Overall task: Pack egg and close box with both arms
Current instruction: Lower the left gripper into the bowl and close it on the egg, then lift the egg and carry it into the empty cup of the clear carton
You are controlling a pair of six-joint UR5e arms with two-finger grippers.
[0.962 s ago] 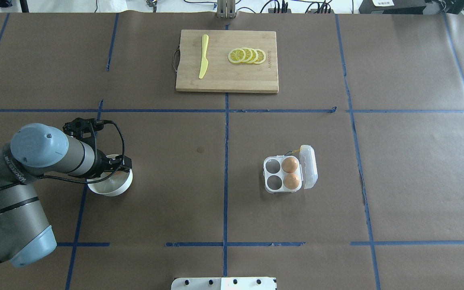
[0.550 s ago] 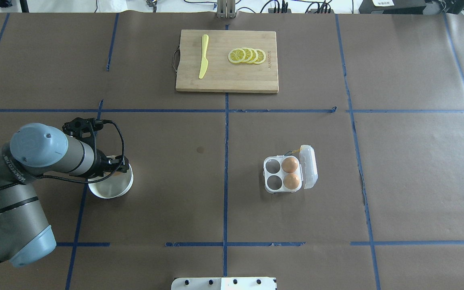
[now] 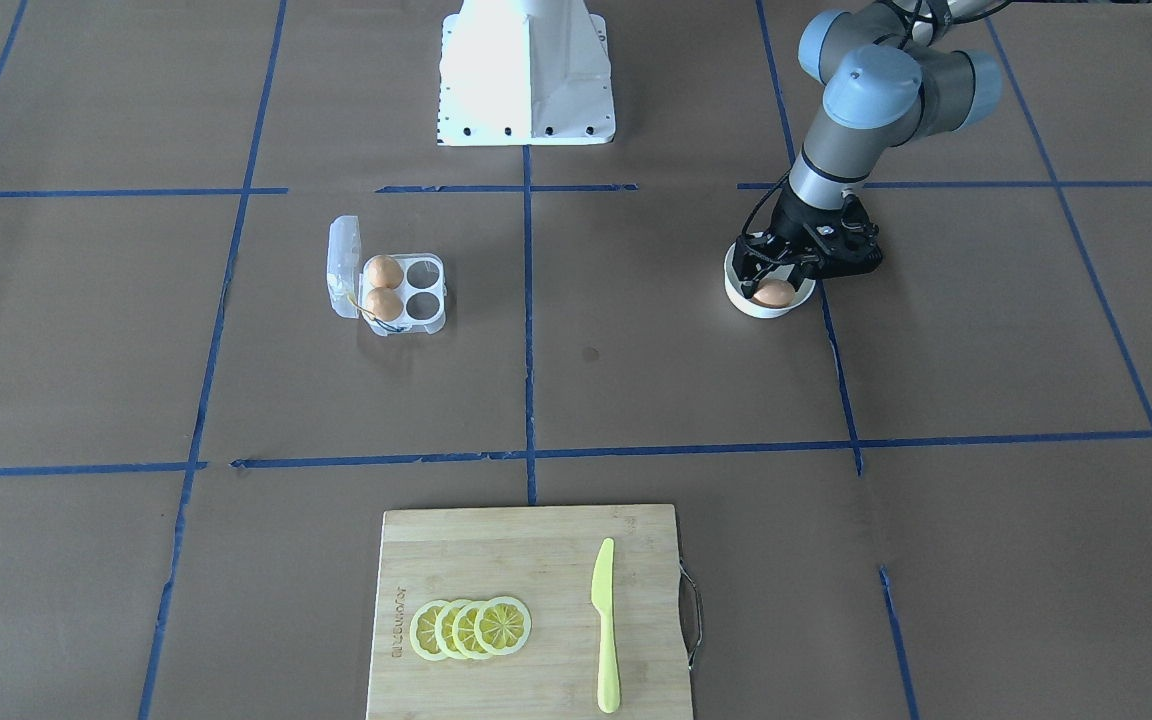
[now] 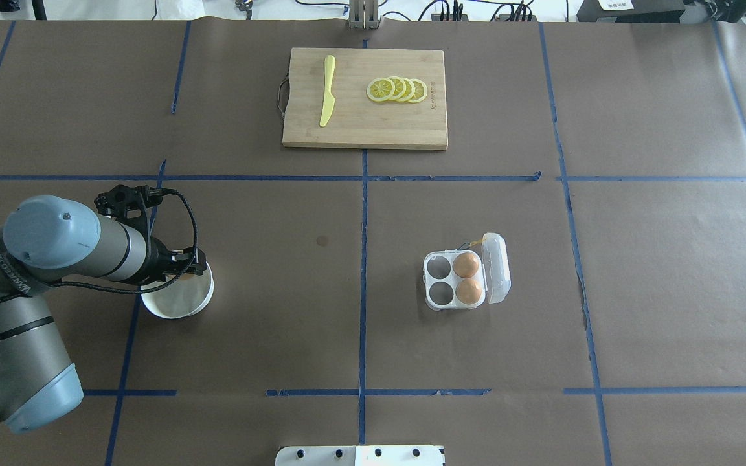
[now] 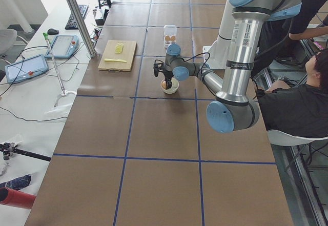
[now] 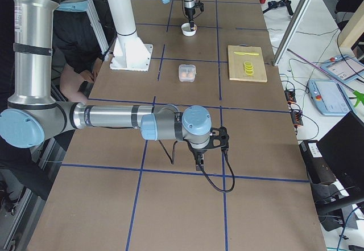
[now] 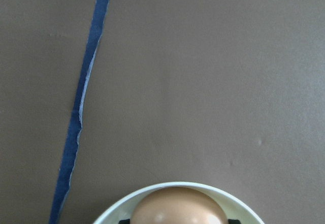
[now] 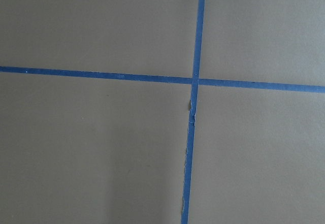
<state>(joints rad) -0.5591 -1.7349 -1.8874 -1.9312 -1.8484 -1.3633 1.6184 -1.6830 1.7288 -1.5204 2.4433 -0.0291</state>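
Note:
It's too early for my left gripper to release the egg in the box's empty cell [image 3: 422,275], the one that is nearest to the white pedestal. The egg is still down in the white bowl.
The egg [image 3: 774,292] lies in a round white bowl [image 3: 761,309] on the robot's left side of the table. My left gripper [image 3: 774,284] reaches down into the bowl, its black pads against both sides of the egg [image 7: 177,209]. In the overhead view the left gripper [image 4: 182,273] hides most of the egg. The box [image 4: 440,292] stands open at centre right, lid [image 4: 497,268] folded back, with two brown eggs [image 4: 465,264] in its right cells and two cells empty. My right gripper [image 6: 199,161] hangs over bare table far from the box; I cannot tell whether it is open.
A wooden cutting board [image 4: 363,126] with a yellow knife [image 4: 327,90] and lemon slices [image 4: 397,89] lies at the far middle. The white pedestal [image 3: 526,75] stands at the robot's edge. People [image 5: 302,98] sit beside the robot.
My left arm has risen a little. The bowl still sits under the gripper.

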